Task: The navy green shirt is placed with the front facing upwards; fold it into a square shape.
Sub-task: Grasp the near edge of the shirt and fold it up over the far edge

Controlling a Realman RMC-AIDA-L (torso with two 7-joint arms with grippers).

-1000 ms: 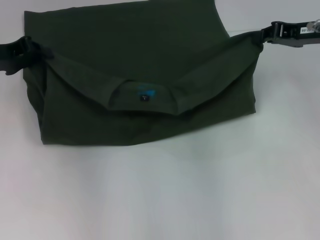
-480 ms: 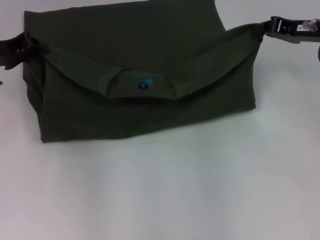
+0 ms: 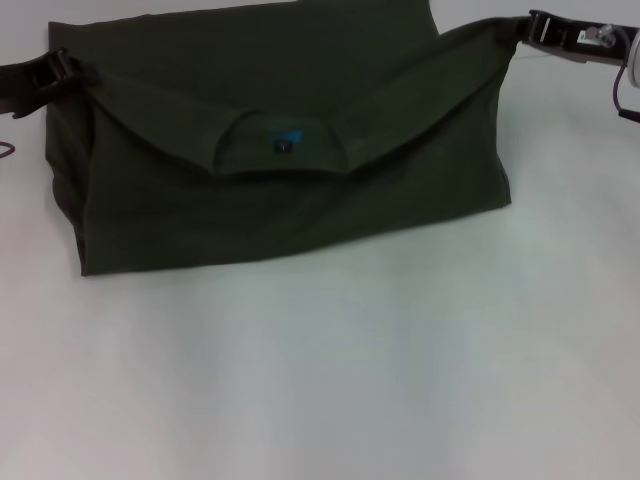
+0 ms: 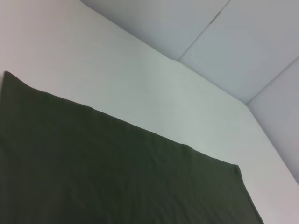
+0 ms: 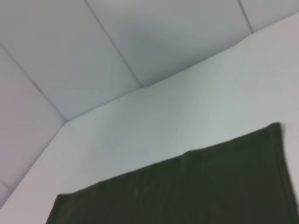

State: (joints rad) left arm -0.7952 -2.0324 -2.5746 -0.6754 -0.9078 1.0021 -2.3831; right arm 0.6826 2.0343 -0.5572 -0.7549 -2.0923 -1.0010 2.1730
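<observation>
The right gripper needs to release the navy green shirt's shoulder corner, now lifted in that gripper, beside the side edge of the shirt's flat far part (image 3: 462, 62).
The navy green shirt (image 3: 290, 200) lies on the white table (image 3: 330, 380) in the head view, its near part lifted and carried toward the far side. The ribbed collar with the small black-and-blue neck label (image 3: 284, 143) faces up in the middle. My left gripper (image 3: 62, 70) is shut on the shirt's left shoulder corner. My right gripper (image 3: 530, 28) is shut on the right shoulder corner. The lettering is hidden. The shirt's flat far part shows in the left wrist view (image 4: 103, 177) and the right wrist view (image 5: 196, 191).
The white table stretches bare-topped in front of the shirt. Pale wall panels (image 4: 243, 42) rise behind the table's far edge, and they also show in the right wrist view (image 5: 154, 32).
Both grippers have moved farther away and a little up, carrying the shoulder corners and collar toward the far side. The held fold now covers more of the shirt.
</observation>
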